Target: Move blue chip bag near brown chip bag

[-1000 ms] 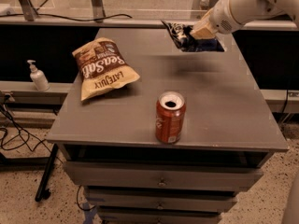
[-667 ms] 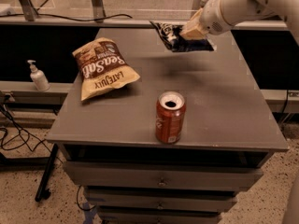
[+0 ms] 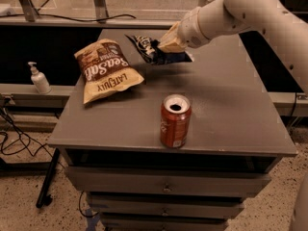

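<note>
Next, I release the blue chip bag against the brown chip bag's edge point(image 3: 131, 73), behind the red soda can.
The brown chip bag point(image 3: 105, 69), tan and brown with white "Sea Salt" lettering, lies flat on the left part of the grey table point(image 3: 216, 109). The small dark blue chip bag point(image 3: 153, 51) with a black-and-white logo hangs above the table's back middle, just right of the brown bag and apart from it. My gripper point(image 3: 168, 44) is shut on the blue bag's right part, reaching in from the upper right on the white arm point(image 3: 231, 13).
An open red soda can point(image 3: 175, 121) stands upright near the table's front middle. A white pump bottle point(image 3: 38, 79) stands on a lower ledge to the left. Drawers sit under the tabletop. Cables lie on the floor at left.
My gripper has carried the blue chip bag leftward from the back right of the table toward the brown bag. The can and brown bag have not moved.
</note>
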